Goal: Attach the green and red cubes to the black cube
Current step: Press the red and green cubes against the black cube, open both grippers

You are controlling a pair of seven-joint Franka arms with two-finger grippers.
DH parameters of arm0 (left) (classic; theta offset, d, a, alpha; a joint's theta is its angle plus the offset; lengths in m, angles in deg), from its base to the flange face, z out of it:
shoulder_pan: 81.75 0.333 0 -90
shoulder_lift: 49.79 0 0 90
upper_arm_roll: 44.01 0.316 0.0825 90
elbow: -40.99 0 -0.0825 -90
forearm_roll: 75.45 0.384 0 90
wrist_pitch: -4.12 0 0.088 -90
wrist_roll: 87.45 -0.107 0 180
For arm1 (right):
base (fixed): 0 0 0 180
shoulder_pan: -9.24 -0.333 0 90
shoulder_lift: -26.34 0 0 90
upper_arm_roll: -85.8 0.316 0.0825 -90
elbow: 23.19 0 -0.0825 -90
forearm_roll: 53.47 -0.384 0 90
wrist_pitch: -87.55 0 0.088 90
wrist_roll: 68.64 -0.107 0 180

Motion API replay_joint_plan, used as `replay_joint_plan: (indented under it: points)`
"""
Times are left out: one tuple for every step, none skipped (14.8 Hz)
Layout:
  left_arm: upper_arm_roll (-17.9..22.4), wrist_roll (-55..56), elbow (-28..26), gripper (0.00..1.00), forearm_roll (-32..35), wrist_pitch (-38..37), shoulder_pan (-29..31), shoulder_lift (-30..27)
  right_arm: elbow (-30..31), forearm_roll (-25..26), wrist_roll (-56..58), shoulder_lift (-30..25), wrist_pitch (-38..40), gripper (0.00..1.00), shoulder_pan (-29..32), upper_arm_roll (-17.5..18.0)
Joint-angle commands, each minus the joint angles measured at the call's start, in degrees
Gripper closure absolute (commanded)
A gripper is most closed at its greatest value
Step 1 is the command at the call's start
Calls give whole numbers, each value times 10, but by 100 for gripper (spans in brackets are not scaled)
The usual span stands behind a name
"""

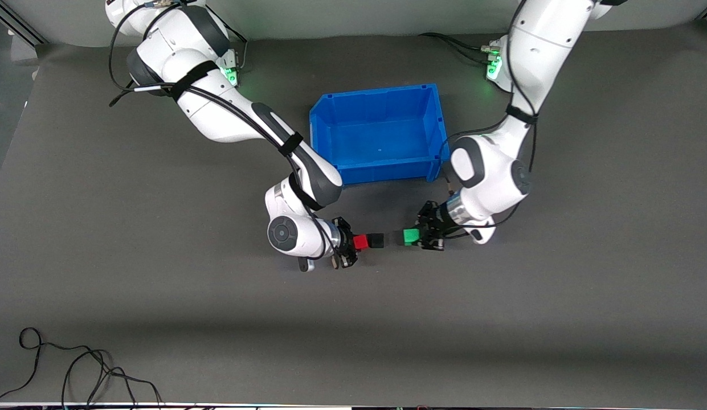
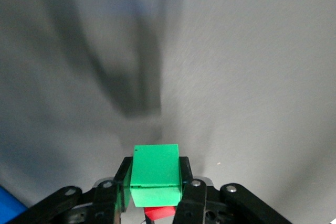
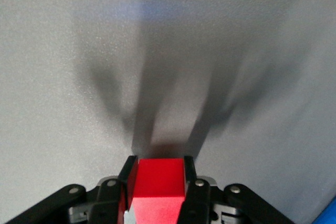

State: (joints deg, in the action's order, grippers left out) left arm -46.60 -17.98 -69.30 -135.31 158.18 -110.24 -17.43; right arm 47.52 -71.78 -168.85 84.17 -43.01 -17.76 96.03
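Observation:
Next, the left gripper releases the green cube against the black cube's free side [image 1: 385, 238], opposite the red cube.
My right gripper [image 1: 359, 242] is shut on the red cube [image 1: 360, 242] and holds it over the grey mat. The black cube [image 1: 376, 240] sits against the red cube's outer face, toward the left arm's end. My left gripper [image 1: 413, 236] is shut on the green cube [image 1: 411, 236], level with them, with a small gap to the black cube. In the left wrist view the green cube [image 2: 155, 174] fills my left gripper [image 2: 155, 169], with a bit of red under it. In the right wrist view the red cube [image 3: 157, 184] fills my right gripper [image 3: 157, 169]; the black cube is hidden there.
An open blue bin [image 1: 330, 122] stands on the mat, farther from the front camera than the cubes, between the two arms. Loose black cables [image 1: 74, 370] lie at the mat's edge nearest the front camera, toward the right arm's end.

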Motion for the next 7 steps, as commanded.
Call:
replay_joint_plan:
  points:
    - [11, 15, 37, 84, -19, 8, -29, 32, -21, -13, -7, 13, -2, 91, -3, -4]
    - [11, 15, 43, 84, -22, 25, -32, 40, -21, -13, -8, 13, -2, 91, -3, -4]
    - [10, 17, 47, 84, -22, 40, -36, 50, -21, -13, -7, 13, -2, 91, -3, -4]
    - [10, 25, 58, 84, -21, 43, -42, 62, -22, -13, -7, 13, -2, 91, -4, -4]
    - [10, 30, 64, 84, -22, 43, -46, 68, -23, -13, -7, 13, -2, 91, -3, -4]
    - [10, 37, 68, 84, -23, 45, -49, 71, -24, -13, -7, 13, -2, 91, -4, -4]
    - [10, 46, 71, 84, -22, 45, -50, 73, -24, -13, -7, 13, -2, 91, -3, -4]
